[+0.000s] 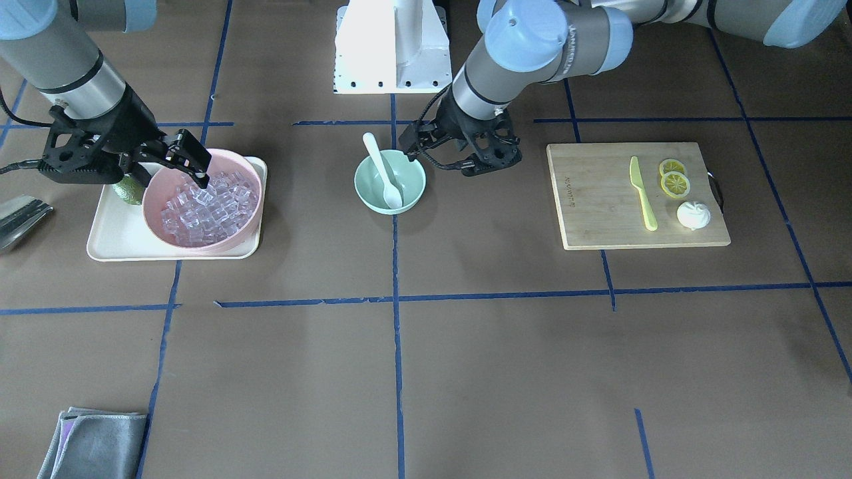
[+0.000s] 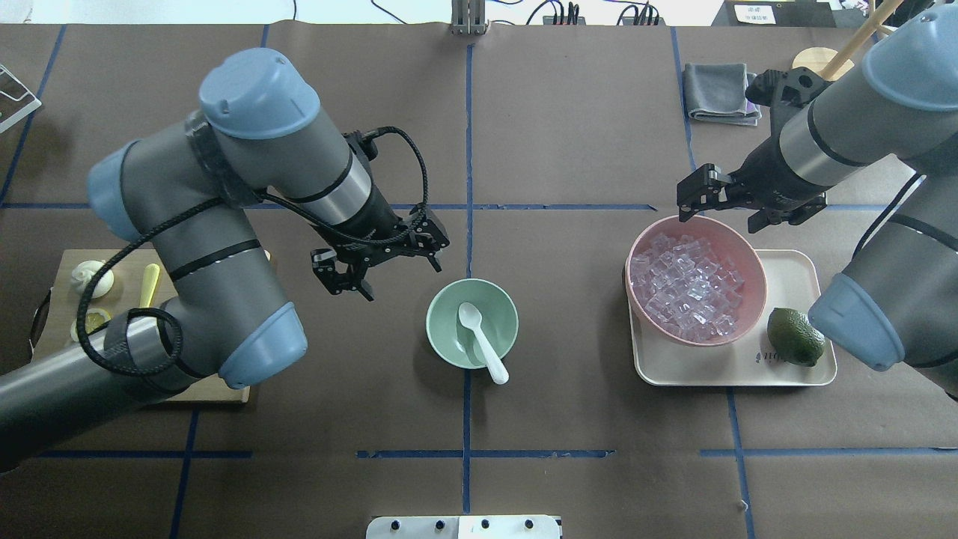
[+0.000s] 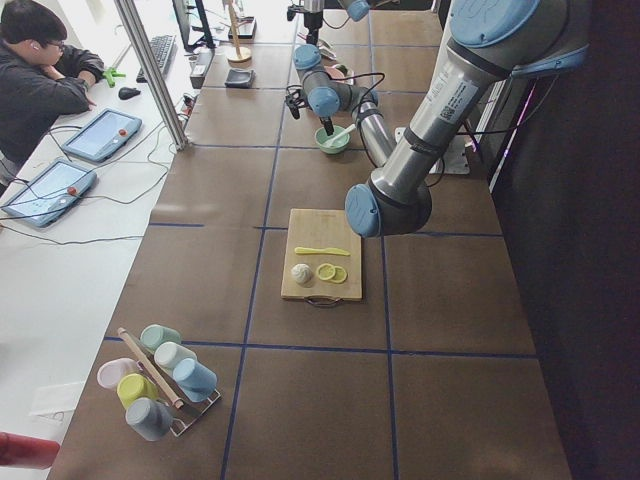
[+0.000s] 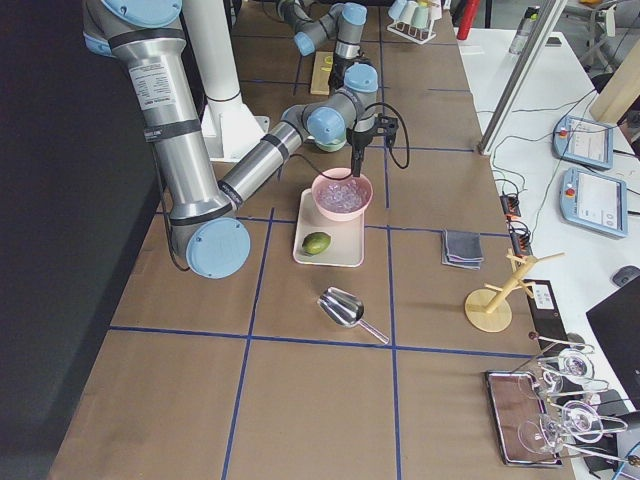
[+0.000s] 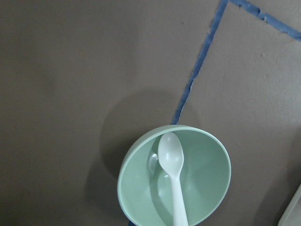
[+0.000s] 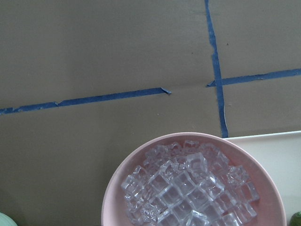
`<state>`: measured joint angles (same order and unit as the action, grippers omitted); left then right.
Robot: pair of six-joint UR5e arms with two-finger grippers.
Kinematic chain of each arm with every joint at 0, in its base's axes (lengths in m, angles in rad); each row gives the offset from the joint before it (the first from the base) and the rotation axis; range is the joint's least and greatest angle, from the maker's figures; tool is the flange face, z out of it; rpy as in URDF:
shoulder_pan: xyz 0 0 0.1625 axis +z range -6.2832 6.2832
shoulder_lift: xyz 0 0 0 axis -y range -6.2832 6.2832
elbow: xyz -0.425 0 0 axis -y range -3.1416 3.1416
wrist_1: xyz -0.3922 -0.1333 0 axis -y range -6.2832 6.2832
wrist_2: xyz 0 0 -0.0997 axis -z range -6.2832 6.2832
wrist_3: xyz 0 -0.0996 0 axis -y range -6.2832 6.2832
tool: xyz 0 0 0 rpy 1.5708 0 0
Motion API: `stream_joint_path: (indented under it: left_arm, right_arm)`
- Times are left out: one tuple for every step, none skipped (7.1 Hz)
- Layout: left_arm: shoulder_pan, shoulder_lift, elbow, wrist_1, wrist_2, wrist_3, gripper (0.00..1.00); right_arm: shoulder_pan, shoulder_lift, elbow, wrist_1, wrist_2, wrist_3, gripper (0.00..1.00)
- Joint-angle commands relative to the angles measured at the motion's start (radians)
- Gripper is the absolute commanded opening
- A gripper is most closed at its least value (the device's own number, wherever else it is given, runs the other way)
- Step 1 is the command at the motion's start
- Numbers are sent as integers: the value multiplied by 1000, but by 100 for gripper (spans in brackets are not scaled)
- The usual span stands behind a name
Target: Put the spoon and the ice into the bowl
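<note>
I should next close my right gripper on the top ice cube in the middle of the pink bowl (image 1: 205, 196) (image 6: 197, 219).
The white spoon (image 2: 479, 340) lies in the mint-green bowl (image 2: 441, 314) at the table's middle, scoop down and handle over the rim; both also show in the left wrist view, spoon (image 5: 173, 179) and bowl (image 5: 136, 188). My left gripper (image 2: 403, 278) hangs open and empty just beside the bowl. The ice (image 2: 688, 288) fills the pink bowl (image 2: 752, 277), which also shows in the right wrist view (image 6: 183, 193). My right gripper (image 2: 717, 221) is open and empty above the pink bowl's far rim.
The pink bowl stands on a cream tray (image 2: 748, 370) with a green avocado (image 2: 795, 337). A wooden board (image 1: 599, 199) holds a yellow-green knife (image 1: 643, 194), lemon slices and a white lump. A metal scoop (image 1: 20, 219) and a grey cloth (image 1: 93, 442) lie near the edges.
</note>
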<state>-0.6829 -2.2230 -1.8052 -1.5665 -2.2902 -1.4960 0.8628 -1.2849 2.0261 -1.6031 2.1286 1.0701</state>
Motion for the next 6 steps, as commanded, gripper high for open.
stream_joint_path:
  left_arm:
    - [-99, 115, -159, 176, -12, 216, 100]
    - [-148, 165, -198, 189, -12, 285, 100]
    - [-183, 210, -224, 189, -12, 334, 100]
    - [-211, 244, -246, 189, -12, 380, 100]
    - [-228, 270, -259, 189, -14, 407, 100]
    - [-236, 276, -261, 189, -12, 411, 100]
  right_arm:
    - [-59, -13, -12, 40, -76, 5, 100]
    - [-83, -8, -30, 40, -94, 10, 100]
    - [-85, -14, -47, 40, -94, 8, 100]
    - [-93, -11, -82, 46, -93, 49, 99]
    - [-94, -13, -84, 54, -91, 91, 99]
    - [-100, -14, -93, 54, -91, 129, 99]
